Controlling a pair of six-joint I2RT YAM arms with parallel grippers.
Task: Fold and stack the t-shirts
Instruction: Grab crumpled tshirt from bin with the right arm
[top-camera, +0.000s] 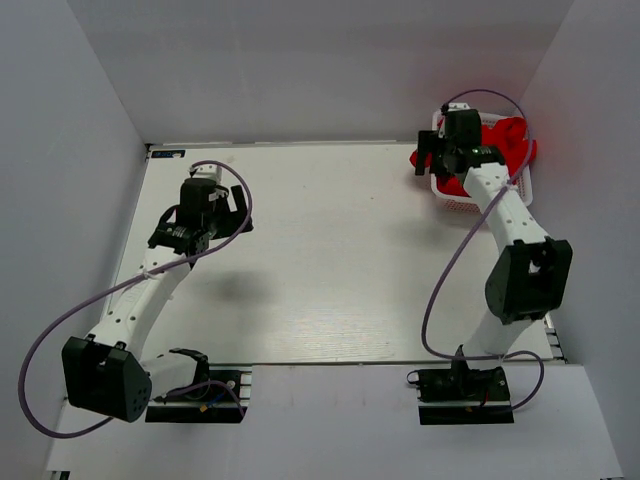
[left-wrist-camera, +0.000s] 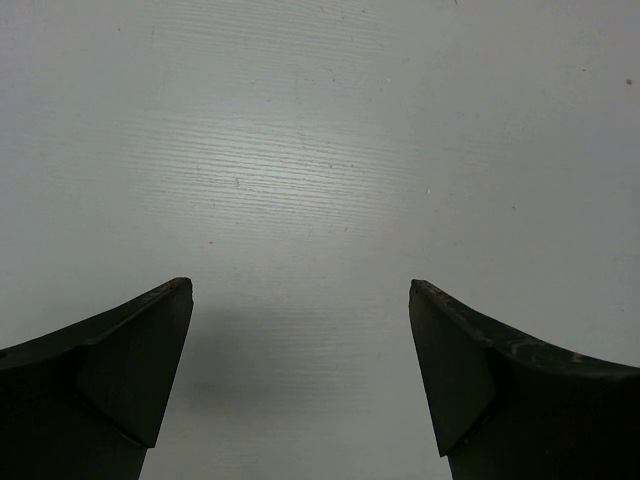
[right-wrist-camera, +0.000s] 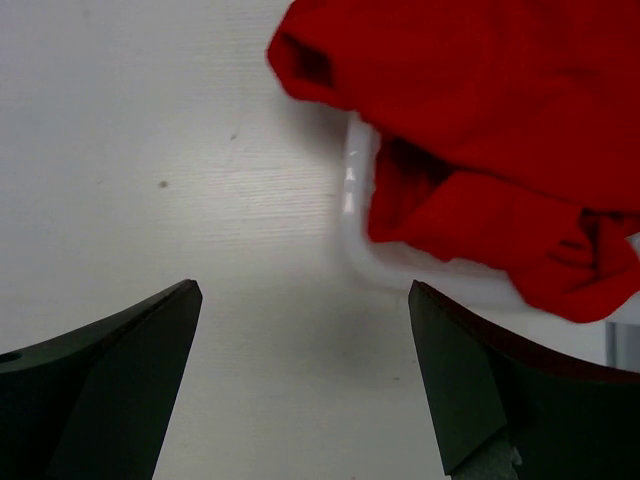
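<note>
Next, I close my right gripper on the red cloth's near edge (top-camera: 455, 173) (right-wrist-camera: 438, 152), just inside the white basket's rim, where the cloth spills over onto the table.
The t-shirts (top-camera: 510, 140) are a crumpled bright red heap in a white basket (top-camera: 462, 203) at the far right corner of the table. In the right wrist view the red cloth (right-wrist-camera: 480, 120) spills over the basket's white rim (right-wrist-camera: 352, 190). My right gripper (top-camera: 440, 160) hovers at the basket's left edge. It is open (right-wrist-camera: 305, 290), with only bare table between its fingers and the cloth just ahead to the right. My left gripper (top-camera: 208, 212) hangs over the left part of the table, far from the shirts. It is also open (left-wrist-camera: 300, 285) and empty above the white tabletop.
Grey walls close the table in at the back and on both sides. The basket sits tight against the right wall. Purple cables loop from each arm, and both arm bases (top-camera: 195, 395) stand at the near edge.
</note>
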